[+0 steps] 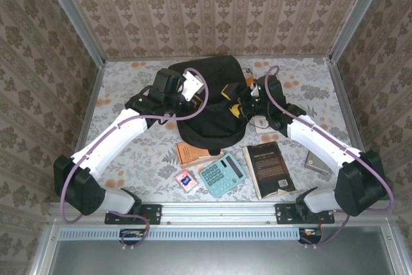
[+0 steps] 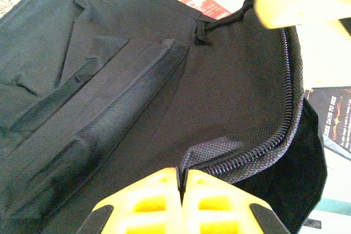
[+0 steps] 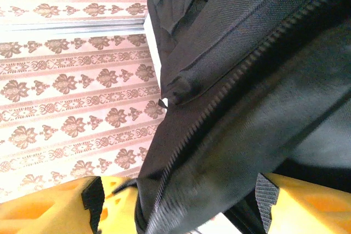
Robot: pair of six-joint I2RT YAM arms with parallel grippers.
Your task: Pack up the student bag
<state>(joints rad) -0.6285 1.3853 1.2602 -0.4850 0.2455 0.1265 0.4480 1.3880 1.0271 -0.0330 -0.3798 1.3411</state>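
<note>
My left gripper's fingers are pinching only a fold of the bag's rim, so it should open and grip the zipper edge (image 2: 238,160) deeper before it pulls the bag aside.
The student bag (image 1: 207,109), a large black fabric backpack, lies in the middle of the table between both arms. My left gripper (image 2: 182,178) is shut, its yellow fingers pinching the fabric edge beside the bag's zipper (image 2: 274,135); from above it sits on the bag's left side (image 1: 195,96). My right gripper (image 3: 180,204) is open, its pads wide apart with a flap of the bag and its zipper line (image 3: 219,100) lying between them, not pinched. In the top view it is at the bag's right side (image 1: 233,100).
In front of the bag lie an orange book (image 1: 192,152), a pink card (image 1: 185,180), a teal calculator (image 1: 223,174) and a dark book (image 1: 269,169). A small grey item (image 1: 315,161) lies under the right arm. Patterned walls close in the table.
</note>
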